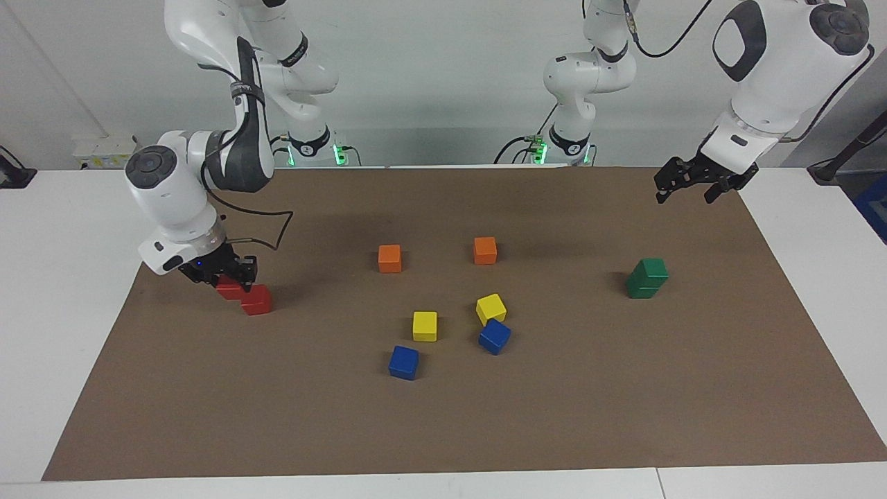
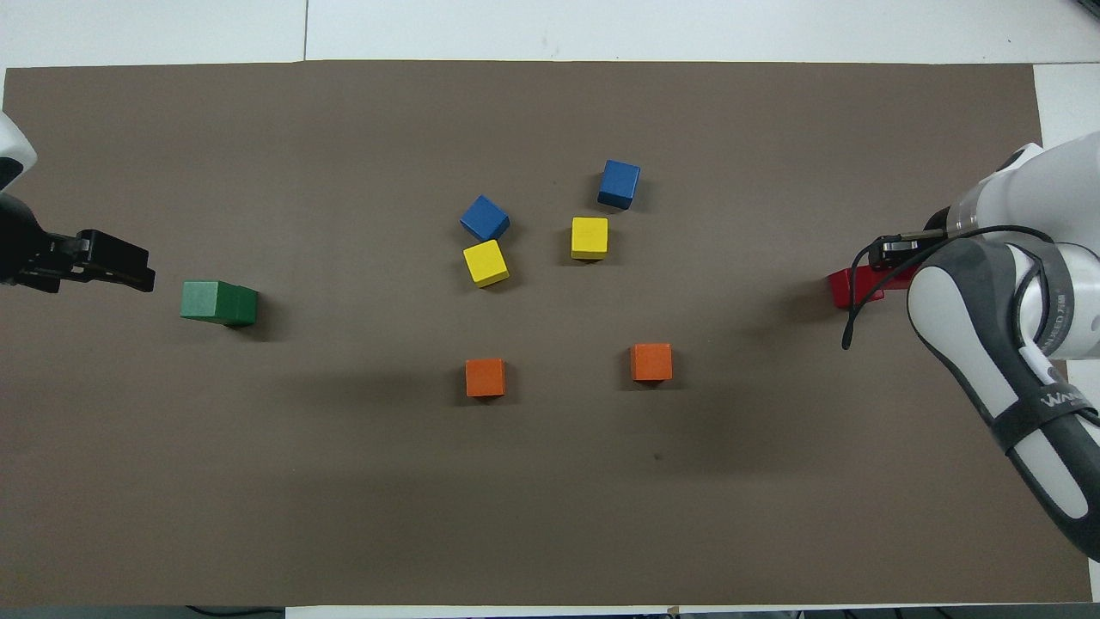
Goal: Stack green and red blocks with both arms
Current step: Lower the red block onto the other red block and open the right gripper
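Next, my right gripper releases the red block it holds on top of the second red block (image 2: 883, 290), so that the two blocks form a stacked pair.
Two green blocks stand stacked, one (image 1: 653, 268) on the other (image 1: 641, 287), toward the left arm's end of the mat; the overhead view shows the stack (image 2: 218, 303) as one shape. My left gripper (image 1: 687, 194) is open and empty, raised over the mat's edge beside the stack, and also shows in the overhead view (image 2: 129, 268). My right gripper (image 1: 223, 277) is low at the right arm's end, shut on a red block (image 1: 229, 287). That block is right beside the second red block (image 1: 257, 300), which rests on the mat. The right arm hides most of the red blocks (image 2: 851, 288) from above.
Two orange cubes (image 1: 389, 258) (image 1: 485, 250), two yellow cubes (image 1: 425, 326) (image 1: 490, 308) and two blue cubes (image 1: 403, 362) (image 1: 494, 336) lie loose mid-mat. The brown mat (image 1: 624, 402) covers a white table.
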Available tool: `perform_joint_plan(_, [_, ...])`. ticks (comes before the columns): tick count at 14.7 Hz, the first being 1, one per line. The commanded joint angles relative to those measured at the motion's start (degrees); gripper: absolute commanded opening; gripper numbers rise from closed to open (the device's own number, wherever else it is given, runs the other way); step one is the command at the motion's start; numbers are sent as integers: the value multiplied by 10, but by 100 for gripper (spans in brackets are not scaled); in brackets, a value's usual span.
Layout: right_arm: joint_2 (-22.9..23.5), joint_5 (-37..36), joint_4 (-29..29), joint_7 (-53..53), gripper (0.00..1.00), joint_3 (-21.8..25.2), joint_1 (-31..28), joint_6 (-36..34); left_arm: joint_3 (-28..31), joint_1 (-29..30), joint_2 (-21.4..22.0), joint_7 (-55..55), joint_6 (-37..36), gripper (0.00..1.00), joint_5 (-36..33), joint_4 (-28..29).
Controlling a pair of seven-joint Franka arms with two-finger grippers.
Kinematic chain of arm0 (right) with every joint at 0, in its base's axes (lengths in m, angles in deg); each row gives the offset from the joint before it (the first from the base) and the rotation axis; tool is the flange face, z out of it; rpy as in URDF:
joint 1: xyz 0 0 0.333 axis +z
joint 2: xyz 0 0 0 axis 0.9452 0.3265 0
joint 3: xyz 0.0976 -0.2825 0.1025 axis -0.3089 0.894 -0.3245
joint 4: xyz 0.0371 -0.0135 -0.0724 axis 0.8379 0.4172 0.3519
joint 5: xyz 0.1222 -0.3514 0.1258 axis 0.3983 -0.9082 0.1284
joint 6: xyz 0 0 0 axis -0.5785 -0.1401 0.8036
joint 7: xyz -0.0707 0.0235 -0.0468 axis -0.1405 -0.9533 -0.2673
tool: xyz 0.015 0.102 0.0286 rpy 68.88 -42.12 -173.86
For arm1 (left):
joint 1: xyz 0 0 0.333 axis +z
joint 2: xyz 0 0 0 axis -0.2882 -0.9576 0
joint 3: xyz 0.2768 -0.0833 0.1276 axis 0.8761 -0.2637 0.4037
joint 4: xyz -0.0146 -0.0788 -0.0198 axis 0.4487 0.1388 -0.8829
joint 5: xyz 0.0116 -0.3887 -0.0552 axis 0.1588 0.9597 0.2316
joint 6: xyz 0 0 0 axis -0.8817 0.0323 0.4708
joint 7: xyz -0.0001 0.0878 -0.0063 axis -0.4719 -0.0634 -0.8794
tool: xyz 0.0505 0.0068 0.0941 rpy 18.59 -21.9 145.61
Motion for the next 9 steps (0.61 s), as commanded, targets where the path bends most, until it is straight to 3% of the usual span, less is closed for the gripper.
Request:
perform_joint_plan(1, [-12, -7, 28, -14, 0, -5, 0, 27, 3, -7, 10, 8, -14, 100, 0, -6])
perform_joint_plan(9, [-21, -8, 59, -11, 0, -5, 12, 38, 0, -7, 15, 8, -14, 100, 0, -6])
